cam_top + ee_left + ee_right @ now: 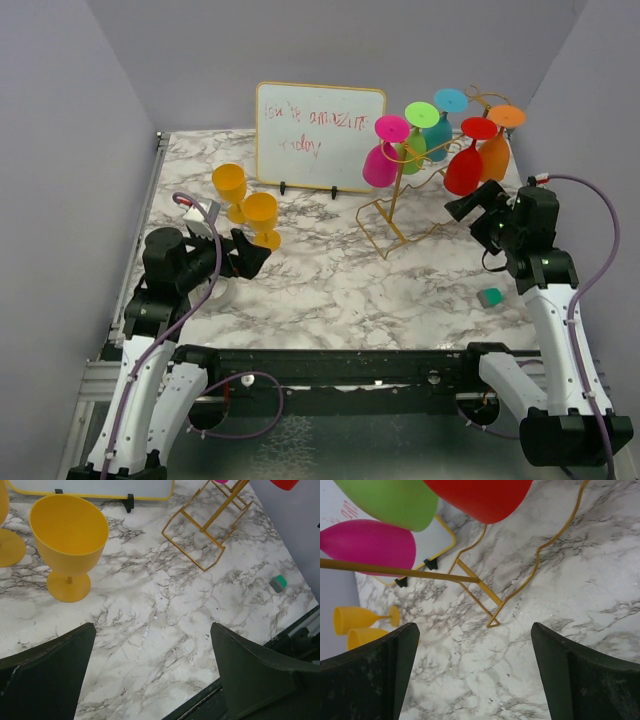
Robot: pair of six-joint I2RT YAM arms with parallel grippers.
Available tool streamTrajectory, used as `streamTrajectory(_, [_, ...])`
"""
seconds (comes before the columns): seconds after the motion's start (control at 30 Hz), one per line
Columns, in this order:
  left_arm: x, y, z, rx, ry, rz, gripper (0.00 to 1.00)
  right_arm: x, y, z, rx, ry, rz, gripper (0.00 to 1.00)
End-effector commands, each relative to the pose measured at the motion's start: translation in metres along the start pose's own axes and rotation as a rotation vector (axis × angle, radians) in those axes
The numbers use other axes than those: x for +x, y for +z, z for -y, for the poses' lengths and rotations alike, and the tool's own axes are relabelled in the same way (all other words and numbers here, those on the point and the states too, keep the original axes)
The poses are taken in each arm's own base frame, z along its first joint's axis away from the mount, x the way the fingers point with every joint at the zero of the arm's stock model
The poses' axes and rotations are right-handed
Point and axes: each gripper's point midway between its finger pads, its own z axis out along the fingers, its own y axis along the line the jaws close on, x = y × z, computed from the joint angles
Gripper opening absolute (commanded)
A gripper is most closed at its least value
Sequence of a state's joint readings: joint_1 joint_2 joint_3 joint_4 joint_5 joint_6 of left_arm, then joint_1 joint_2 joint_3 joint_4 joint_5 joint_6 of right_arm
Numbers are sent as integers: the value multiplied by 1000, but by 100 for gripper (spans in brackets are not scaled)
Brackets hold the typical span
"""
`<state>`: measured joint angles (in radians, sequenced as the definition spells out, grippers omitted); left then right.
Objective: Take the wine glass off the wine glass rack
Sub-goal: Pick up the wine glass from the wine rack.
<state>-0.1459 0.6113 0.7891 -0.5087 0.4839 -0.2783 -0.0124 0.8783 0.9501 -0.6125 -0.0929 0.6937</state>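
My right gripper is to move up next to the edge of the red glass's round base (pixel 493 132), beside the orange glass, and close there.
The gold wire wine glass rack (pixel 400 215) stands at the back right. Several coloured wine glasses hang upside down on it: pink (pixel 381 160), green (pixel 413 148), teal (pixel 438 135), red (pixel 464 168) and orange (pixel 495 152). My right gripper (pixel 462 205) is open just right of the rack, close below the red glass (pixel 480 497), touching nothing. Its wrist view also shows the green glass (pixel 390 502), the pink glass (pixel 370 545) and the rack's base (pixel 485 592). My left gripper (pixel 262 255) is open and empty beside two yellow glasses (pixel 261 218).
A white dry-erase board (pixel 318 135) with red writing stands at the back centre. Both yellow glasses stand upright on the marble table (pixel 330 285), the nearer one (pixel 69 535) close ahead of the left fingers. A small teal and grey block (pixel 489 297) lies near the right arm. Grey walls close both sides.
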Motion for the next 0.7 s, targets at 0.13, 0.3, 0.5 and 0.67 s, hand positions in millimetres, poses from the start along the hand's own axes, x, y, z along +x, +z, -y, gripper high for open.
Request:
streamTrajectory(0.13, [10, 4, -16, -39, -31, 135, 99, -49, -23, -33, -69, 106, 146, 100])
streamTrajectory(0.3, [5, -2, -19, -64, -4, 180, 99, -93, -44, -45, -56, 154, 308, 100])
streamTrajectory(0.5, [6, 0, -21, -72, -3, 173, 99, -128, -33, -63, -72, 167, 333, 100])
streamTrajectory(0.67, [6, 0, -22, -78, -1, 174, 99, -154, -24, -69, -120, 183, 356, 99])
